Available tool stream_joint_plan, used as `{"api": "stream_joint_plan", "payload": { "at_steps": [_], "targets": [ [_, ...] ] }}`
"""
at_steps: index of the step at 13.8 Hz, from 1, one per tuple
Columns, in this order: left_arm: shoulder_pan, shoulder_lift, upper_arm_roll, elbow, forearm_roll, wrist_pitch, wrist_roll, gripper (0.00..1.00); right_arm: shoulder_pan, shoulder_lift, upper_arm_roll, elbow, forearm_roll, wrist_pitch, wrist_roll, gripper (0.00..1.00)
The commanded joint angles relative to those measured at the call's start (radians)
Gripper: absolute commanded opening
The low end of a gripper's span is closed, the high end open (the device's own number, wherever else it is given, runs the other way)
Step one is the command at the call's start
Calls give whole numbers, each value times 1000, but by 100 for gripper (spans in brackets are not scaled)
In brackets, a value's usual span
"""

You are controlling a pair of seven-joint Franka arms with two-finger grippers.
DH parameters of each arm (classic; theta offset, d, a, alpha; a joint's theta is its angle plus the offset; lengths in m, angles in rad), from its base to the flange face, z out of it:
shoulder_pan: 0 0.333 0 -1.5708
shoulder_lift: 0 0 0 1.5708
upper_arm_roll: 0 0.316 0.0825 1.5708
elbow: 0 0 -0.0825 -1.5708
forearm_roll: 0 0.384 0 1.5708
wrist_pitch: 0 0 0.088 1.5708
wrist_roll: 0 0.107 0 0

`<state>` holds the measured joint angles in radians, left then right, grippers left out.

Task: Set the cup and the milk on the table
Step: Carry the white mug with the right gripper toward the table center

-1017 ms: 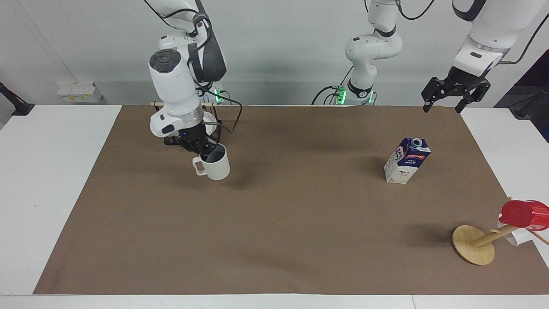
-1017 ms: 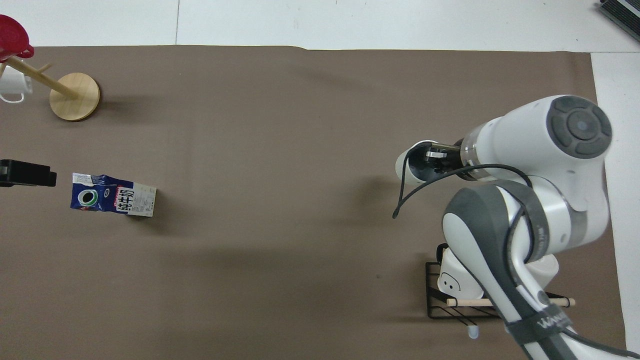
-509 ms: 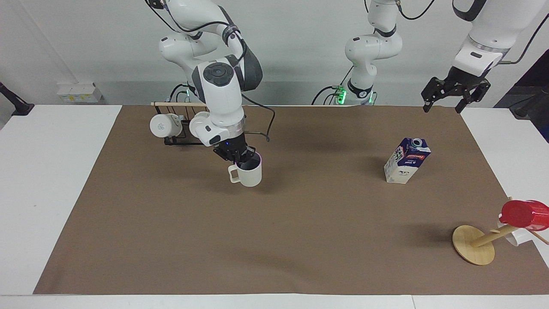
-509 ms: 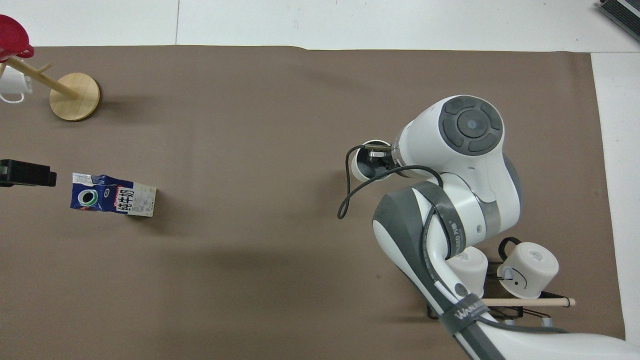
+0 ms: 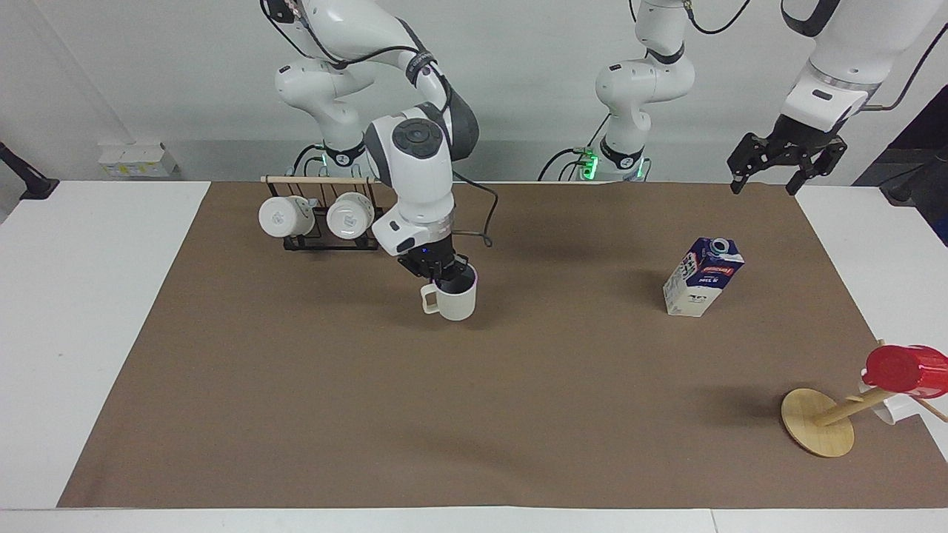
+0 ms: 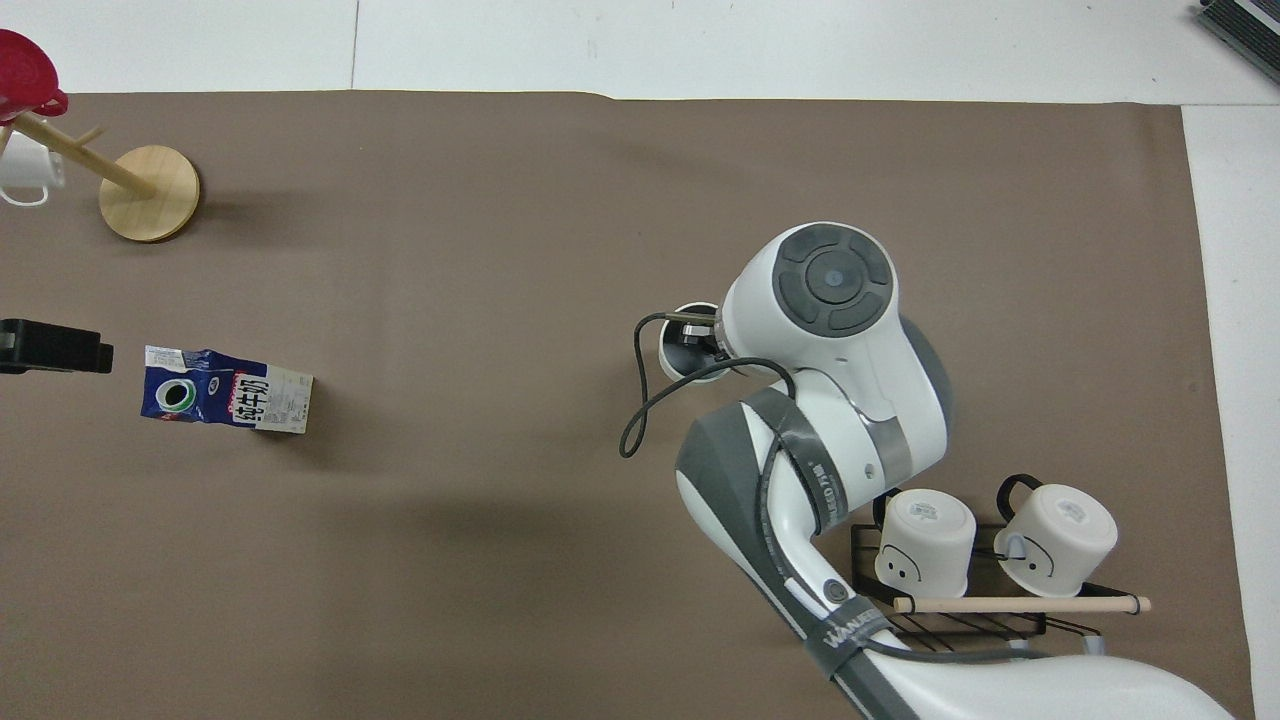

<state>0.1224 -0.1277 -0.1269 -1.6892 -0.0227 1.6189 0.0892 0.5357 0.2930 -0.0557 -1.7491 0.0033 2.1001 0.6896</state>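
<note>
The milk is next for my left gripper. It should go there and close on the milk's blue upper part (image 6: pixel 205 390), above its white lower part.
The cream-white cup (image 5: pixel 456 303) is upright, low over the brown sheet (image 5: pixel 474 414) of the table (image 5: pixel 81 311), in the middle part nearer the robots. My right gripper (image 5: pixel 442 275) is shut on its rim, one finger inside. In the overhead view the cup (image 6: pixel 672 362) is mostly hidden under the right gripper (image 6: pixel 692 338) and wrist. I cannot tell whether the cup touches the sheet. The milk (image 5: pixel 703 277) stands upright toward the left arm's end, as the overhead view (image 6: pixel 225 388) also shows. My left gripper (image 5: pixel 785 169) hangs open and empty in the air near the milk, at the table's robot-side edge.
A black wire rack (image 5: pixel 318 222) with two whiter mugs (image 6: pixel 925 540) stands near the right arm's base. A wooden mug tree (image 5: pixel 818 423) with a red cup (image 5: pixel 900 368) and a white mug (image 6: pixel 25 172) stands at the left arm's end, farthest from the robots.
My right gripper has carried the cup away from the rack toward the table's middle and lowered it. The rack's two mugs have come into view. The left arm and the milk have not moved.
</note>
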Motion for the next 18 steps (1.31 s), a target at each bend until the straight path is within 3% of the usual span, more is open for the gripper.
{"api": "stream_joint_plan", "payload": {
  "at_steps": [1, 12, 17, 18],
  "targets": [
    [8, 2, -5, 13, 14, -16, -5, 100, 41, 63, -3, 26, -22, 50, 82, 0],
    [6, 2, -5, 13, 14, -16, -6, 100, 49, 67, 5, -46, -11, 133, 87, 0],
    [3, 2, -5, 13, 14, -16, -6, 100, 49, 66, 17, -64, 61, 163, 82, 0],
    [2, 2, -5, 13, 14, -14, -6, 100, 49, 64, 17, -66, 61, 161, 82, 8]
  ]
}}
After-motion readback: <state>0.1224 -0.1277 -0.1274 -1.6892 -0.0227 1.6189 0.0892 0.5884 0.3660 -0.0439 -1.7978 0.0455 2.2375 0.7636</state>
